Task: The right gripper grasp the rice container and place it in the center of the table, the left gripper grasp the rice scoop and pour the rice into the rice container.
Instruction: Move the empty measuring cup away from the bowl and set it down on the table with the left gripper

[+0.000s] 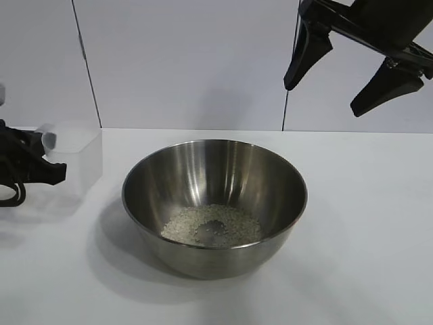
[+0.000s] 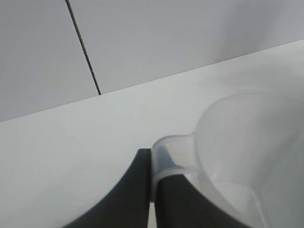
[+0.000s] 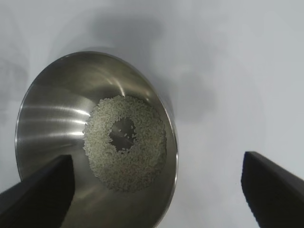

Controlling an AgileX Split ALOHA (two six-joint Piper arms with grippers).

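My left gripper is going to release the translucent rice scoop. It will set it on the white table (image 1: 113,221) close beside the steel rice container.
The steel rice container (image 1: 214,203) stands in the middle of the white table (image 1: 365,257), with rice (image 1: 212,225) lying in a ring on its bottom; it also shows in the right wrist view (image 3: 71,123) with the rice (image 3: 137,156). My left gripper (image 1: 57,169) is low at the far left, shut on the handle of the translucent rice scoop (image 1: 74,152), which is held tilted just above the table and looks empty. In the left wrist view the fingers (image 2: 135,190) pinch the scoop's handle (image 2: 166,156). My right gripper (image 1: 338,84) hangs open and empty, high above the container's right side.
A white wall with dark vertical seams (image 1: 86,68) stands behind the table. Bare tabletop lies to the right of the bowl and in front of it.
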